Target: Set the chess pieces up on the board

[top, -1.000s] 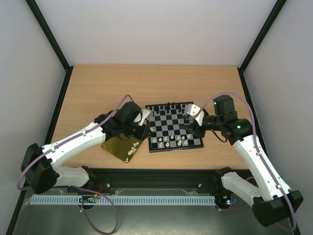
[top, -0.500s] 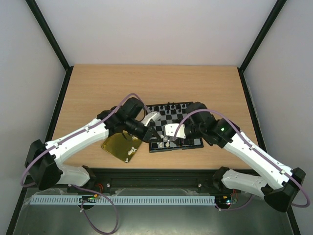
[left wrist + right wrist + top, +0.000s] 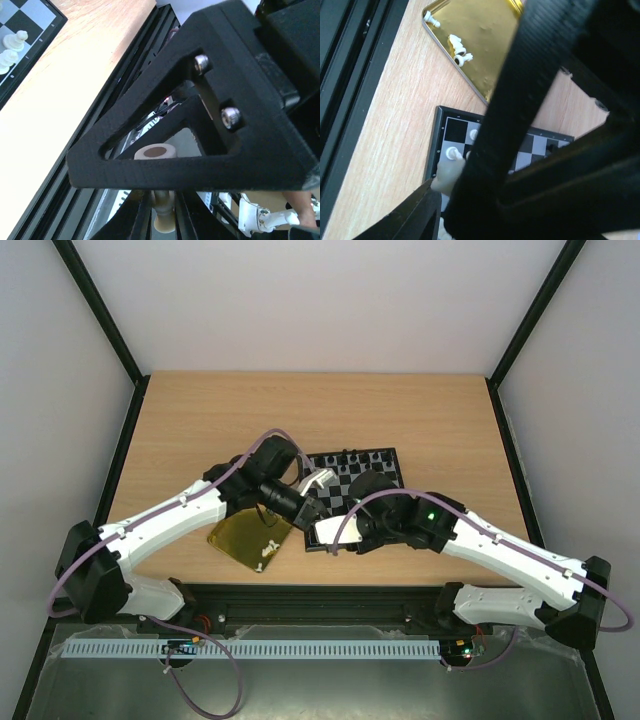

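My right gripper needs to hold the cream chess piece, which is base up in my left gripper, while my left gripper takes the head end (image 3: 164, 223) before placing it.
The board (image 3: 372, 466) lies at the table's middle, with black chessmen (image 3: 350, 454) on its far row. My left gripper (image 3: 305, 502) hovers over the board's left edge. In the left wrist view its jaws (image 3: 161, 222) are shut on a cream chess piece (image 3: 163, 210), base up. My right gripper (image 3: 328, 535) is at the board's near-left corner, close beside the left one. In the right wrist view (image 3: 442, 197) its jaws are open around the cream piece (image 3: 447, 175) that the left one holds above the board's corner squares (image 3: 455, 131). White pieces (image 3: 11, 50) stand on the board's near rows.
A gold tray (image 3: 238, 538) lies left of the board with a few white pieces (image 3: 460, 50) in it, and it shows in the right wrist view (image 3: 485, 25). The black rail of the table's near edge (image 3: 75, 200) runs just below both grippers.
My right arm swung from the board's right side across to its near-left corner. My left gripper moved right and nearer, over the board's left edge. The two grippers now almost meet.
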Robot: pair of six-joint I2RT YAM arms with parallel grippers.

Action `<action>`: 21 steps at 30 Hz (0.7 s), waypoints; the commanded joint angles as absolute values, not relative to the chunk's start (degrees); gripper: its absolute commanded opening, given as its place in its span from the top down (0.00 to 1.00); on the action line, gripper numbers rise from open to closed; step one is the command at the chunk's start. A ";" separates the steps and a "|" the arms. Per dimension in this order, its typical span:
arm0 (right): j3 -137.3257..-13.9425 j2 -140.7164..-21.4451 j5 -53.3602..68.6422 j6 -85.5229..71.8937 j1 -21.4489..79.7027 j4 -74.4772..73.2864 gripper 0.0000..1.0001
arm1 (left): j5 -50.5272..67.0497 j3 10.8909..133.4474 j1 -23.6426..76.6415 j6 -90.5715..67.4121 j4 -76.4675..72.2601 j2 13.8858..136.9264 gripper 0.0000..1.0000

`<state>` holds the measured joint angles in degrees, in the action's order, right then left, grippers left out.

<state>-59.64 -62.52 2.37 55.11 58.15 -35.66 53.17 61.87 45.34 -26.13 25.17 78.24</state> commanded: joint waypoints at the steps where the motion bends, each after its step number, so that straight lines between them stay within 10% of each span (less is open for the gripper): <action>1: -59.80 -63.51 -2.92 54.97 61.07 -34.90 0.60 | 55.98 62.68 45.09 -27.17 23.98 78.40 0.91; 12: -57.03 -61.93 -4.20 49.88 61.45 -32.26 0.89 | 54.04 60.55 43.05 -28.15 22.84 76.71 0.90; 21: -50.92 -57.44 1.83 35.75 56.96 -27.95 0.94 | 45.90 55.58 39.30 -27.85 19.72 70.07 0.57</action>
<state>-53.08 -59.86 -3.31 44.80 60.10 -29.65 50.78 58.74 40.53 -27.53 23.18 75.24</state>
